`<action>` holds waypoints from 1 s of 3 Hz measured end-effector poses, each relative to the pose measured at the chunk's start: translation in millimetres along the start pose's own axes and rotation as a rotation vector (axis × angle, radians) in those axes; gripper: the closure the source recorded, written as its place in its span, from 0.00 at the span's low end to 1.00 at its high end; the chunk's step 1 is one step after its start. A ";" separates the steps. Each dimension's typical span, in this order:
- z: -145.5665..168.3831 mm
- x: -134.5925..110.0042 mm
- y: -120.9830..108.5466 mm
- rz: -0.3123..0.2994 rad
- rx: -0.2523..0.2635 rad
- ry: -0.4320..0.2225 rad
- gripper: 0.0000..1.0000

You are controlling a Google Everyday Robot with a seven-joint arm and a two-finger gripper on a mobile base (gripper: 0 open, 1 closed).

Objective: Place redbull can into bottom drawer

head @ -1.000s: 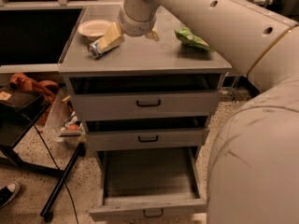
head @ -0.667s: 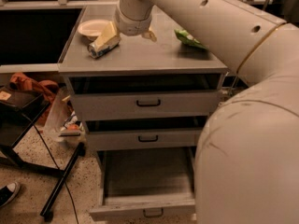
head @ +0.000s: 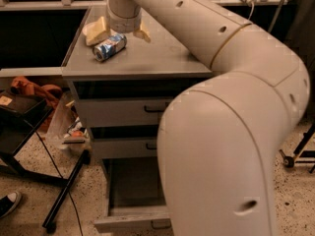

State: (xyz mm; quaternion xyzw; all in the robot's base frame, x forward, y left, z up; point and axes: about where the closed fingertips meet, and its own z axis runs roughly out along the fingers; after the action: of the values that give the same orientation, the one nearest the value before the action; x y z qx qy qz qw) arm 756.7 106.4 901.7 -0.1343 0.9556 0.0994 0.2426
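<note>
The robot's gripper will next close on the far end (head: 119, 41) of the redbull can, so that the can's near end stays sticking out.
The redbull can (head: 110, 47) lies on its side on the grey cabinet top (head: 157, 58), near the back left. My gripper (head: 120, 35) hangs just behind and above it, open, with one cream finger (head: 98, 31) to the can's left and the other to its right; the can is not held. The bottom drawer (head: 129, 183) is pulled out and looks empty; its front (head: 123, 223) shows at the lower edge. My arm covers its right part.
The two upper drawers (head: 118, 111) are shut or nearly shut. A white bowl (head: 87, 28) sits behind the left finger. A black stand (head: 29, 132), an orange cloth (head: 34, 88), litter (head: 74, 129) and a shoe (head: 7, 203) lie on the floor at left.
My arm has moved and fills more of the view, now covering a green bag. The gripper has moved left, to over the can at the back left of the cabinet top.
</note>
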 end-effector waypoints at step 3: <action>56.9 -43.9 4.1 0.178 -0.066 -0.042 0.00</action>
State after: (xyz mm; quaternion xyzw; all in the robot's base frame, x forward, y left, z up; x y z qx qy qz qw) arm 817.4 133.9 874.6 -0.0549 0.9546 0.1548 0.2483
